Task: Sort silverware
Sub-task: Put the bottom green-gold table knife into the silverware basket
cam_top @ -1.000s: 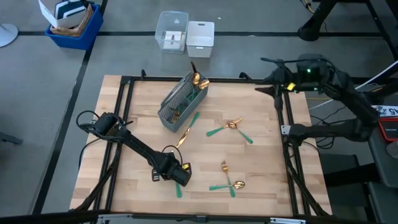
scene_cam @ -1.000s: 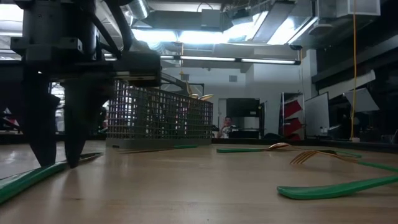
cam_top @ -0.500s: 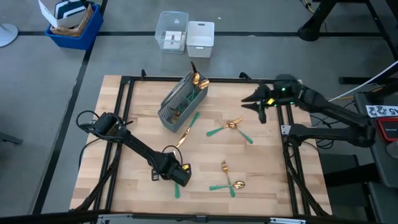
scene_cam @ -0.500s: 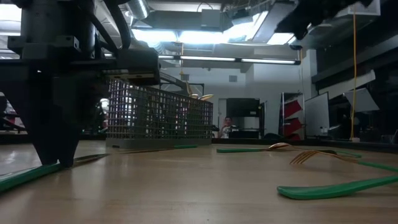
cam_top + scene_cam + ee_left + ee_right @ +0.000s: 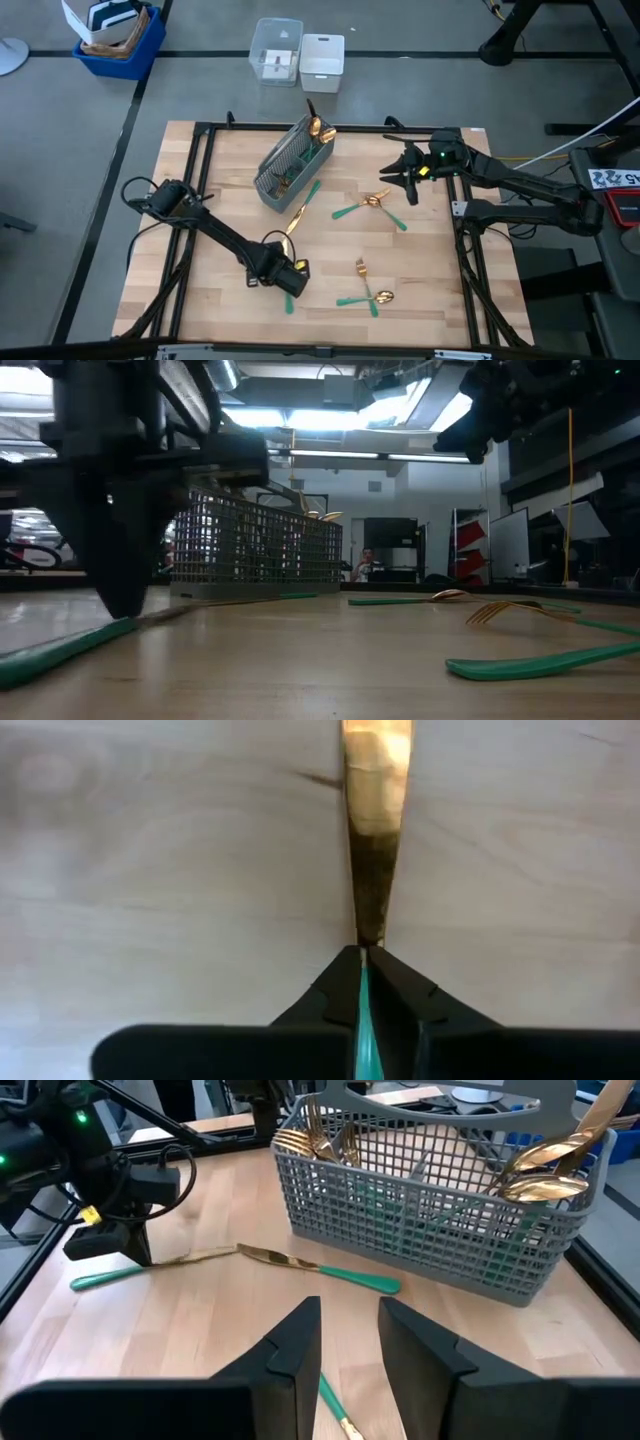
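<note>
My left gripper needs to open, shift and pinch the teal handle [image 5: 102,634], because it is over the knife with only its fingertips at the neck.
My left gripper [image 5: 280,272] [image 5: 122,605] stands near the table's near edge, shut on a knife whose gold blade [image 5: 375,820] points toward the caddy. My right gripper [image 5: 405,182] [image 5: 348,1320] hangs open above the table's right half, close to a crossed fork and spoon [image 5: 371,203]. Another fork and spoon [image 5: 366,285] lie flat near the near edge. A second knife [image 5: 300,210] lies flat beside the grey mesh caddy [image 5: 288,165], which holds several gold pieces with spoon bowls [image 5: 320,128] sticking out at its far end. My left gripper pinches the knife between its two fingers where the teal handle [image 5: 363,1010] meets the blade. It comes from above, pointing down, with the fingers closing across the knife. The free handle end [image 5: 50,658] lies low along the tabletop.
Two clear plastic bins [image 5: 298,52] and a blue crate [image 5: 115,40] sit beyond the table's far edge. A black frame [image 5: 205,200] borders the wooden top. Bare wood lies between the caddy and the left arm.
My left gripper has shut on the knife; its fingers stood apart either side of it a second ago. My right arm has swung in from the table's far right corner toward the middle, coming lower over the crossed fork and spoon.
</note>
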